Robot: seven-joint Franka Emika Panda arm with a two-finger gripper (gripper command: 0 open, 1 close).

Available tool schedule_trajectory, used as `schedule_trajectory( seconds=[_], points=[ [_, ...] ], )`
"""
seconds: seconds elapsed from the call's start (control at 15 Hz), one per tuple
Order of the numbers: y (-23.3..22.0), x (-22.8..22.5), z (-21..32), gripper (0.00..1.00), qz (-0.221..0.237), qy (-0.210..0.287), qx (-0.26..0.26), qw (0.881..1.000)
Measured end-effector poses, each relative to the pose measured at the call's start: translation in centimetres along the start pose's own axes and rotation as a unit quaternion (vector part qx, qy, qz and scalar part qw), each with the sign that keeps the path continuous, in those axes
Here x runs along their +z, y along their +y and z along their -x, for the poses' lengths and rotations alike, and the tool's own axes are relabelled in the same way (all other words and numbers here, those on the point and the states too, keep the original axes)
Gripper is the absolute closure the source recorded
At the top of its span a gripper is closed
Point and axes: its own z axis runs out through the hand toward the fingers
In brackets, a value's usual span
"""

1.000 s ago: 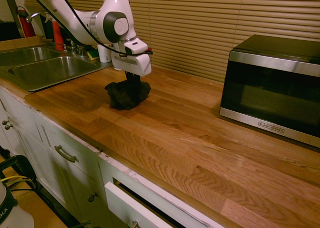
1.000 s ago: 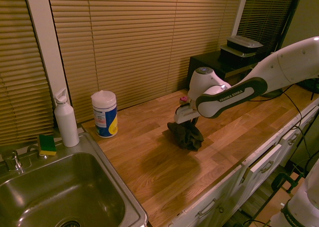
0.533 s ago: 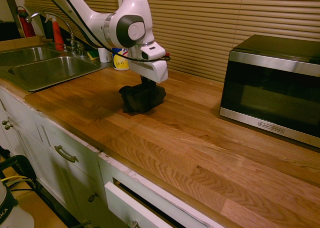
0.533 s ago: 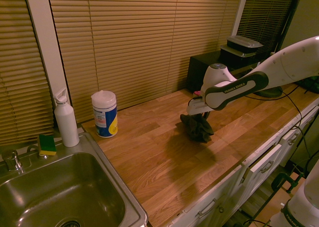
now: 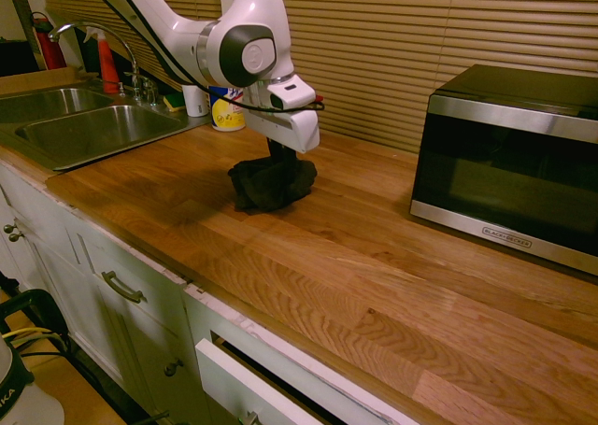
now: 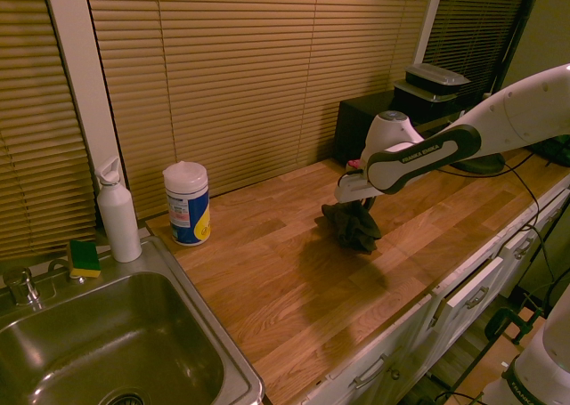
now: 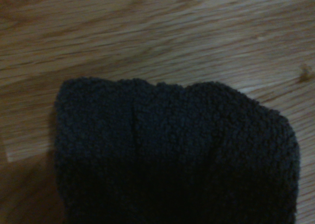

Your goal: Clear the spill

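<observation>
The dark cloth, now pressed down under my gripper, will be let go by my gripper on the wooden countertop (image 5: 176, 148) beside the sink, near the wipes canister.
A bunched dark cloth (image 5: 271, 183) rests on the wooden countertop (image 5: 374, 257), pressed down under my gripper (image 5: 280, 154), which is shut on its top. From the other side the cloth (image 6: 353, 228) sits below my gripper (image 6: 361, 207) near the counter's middle. Close up, the cloth (image 7: 172, 155) fills most of the wrist view over bare wood grain. The spill does not show in any view; the cloth may cover it.
A microwave (image 5: 509, 163) stands at the right by the blinds. A double sink (image 5: 70, 117) lies to the left, with a wipes canister (image 6: 187, 202), white bottle (image 6: 118, 211) and sponge (image 6: 85, 258) beside it. Drawers (image 5: 262, 378) run under the front edge.
My gripper has dragged the cloth along the counter away from the sink toward the microwave, most of it in the first half second, then only slightly.
</observation>
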Motion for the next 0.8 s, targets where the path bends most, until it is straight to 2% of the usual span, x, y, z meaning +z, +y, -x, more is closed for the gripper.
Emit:
schedule_trajectory(
  seconds=[0.33, 0.8],
  points=[
    [-2.2, -1.6, 3.8, 1.0, -0.009, -0.003, -0.031, 0.999],
    [-6.0, -3.1, 12.9, 1.0, -0.014, -0.009, -0.09, 0.996]
  ],
)
